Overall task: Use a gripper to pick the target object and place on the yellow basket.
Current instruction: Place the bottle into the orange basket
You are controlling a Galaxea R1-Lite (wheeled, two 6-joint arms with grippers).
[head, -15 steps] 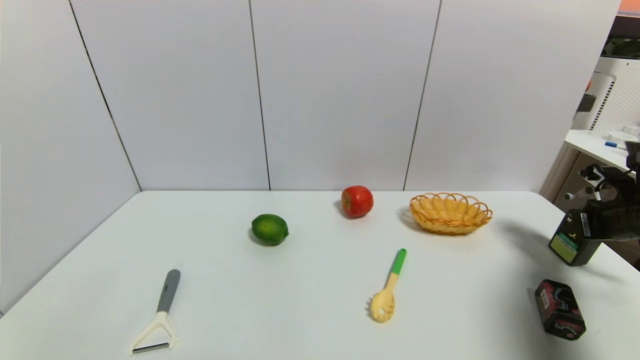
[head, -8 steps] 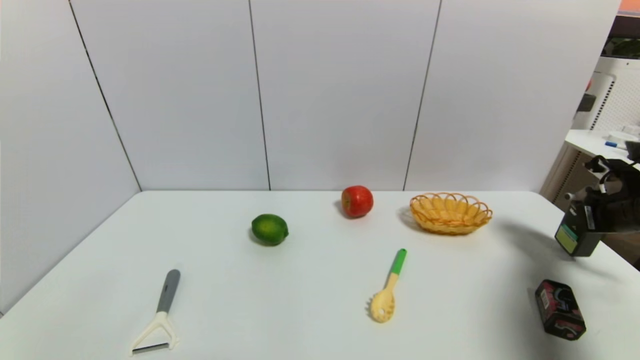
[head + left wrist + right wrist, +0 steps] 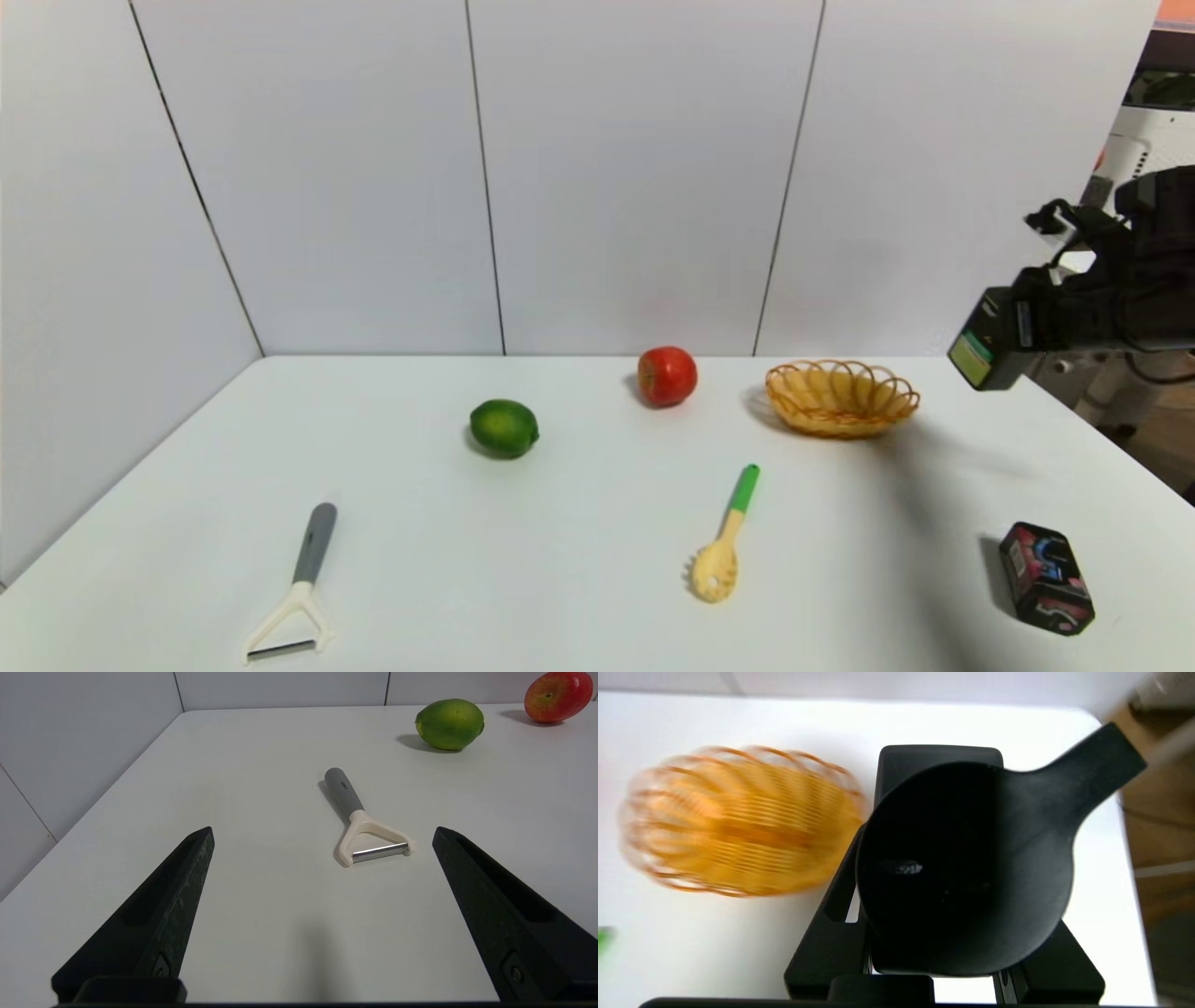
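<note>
My right gripper should release the small black bottle on the middle of the yellow basket's woven bottom [image 3: 842, 407] [image 3: 757, 834].
The small black bottle [image 3: 991, 342] with its green-and-white label hangs well above the table at the right, tilted, with my right gripper [image 3: 1036, 317] shut on it. It is a little to the right of and above the yellow basket [image 3: 841, 398], which sits at the back right of the table. In the right wrist view the bottle's round black top with a spout fills the middle, the black fingers [image 3: 1092, 772] hold the bottle's sides, and the basket [image 3: 738, 821] lies beside it below. My left gripper [image 3: 322, 872] is open over the table's near left, holding nothing.
On the white table [image 3: 579, 523] lie a red apple [image 3: 667, 375], a green lime [image 3: 504, 427], a yellow spoon with green handle [image 3: 724, 546], a grey-handled peeler [image 3: 297, 588] and a black box with red-blue print [image 3: 1046, 577] at the front right.
My right gripper has lifted the green-labelled bottle high off the table's right edge and carried it up and left toward the basket. Nothing else moved.
</note>
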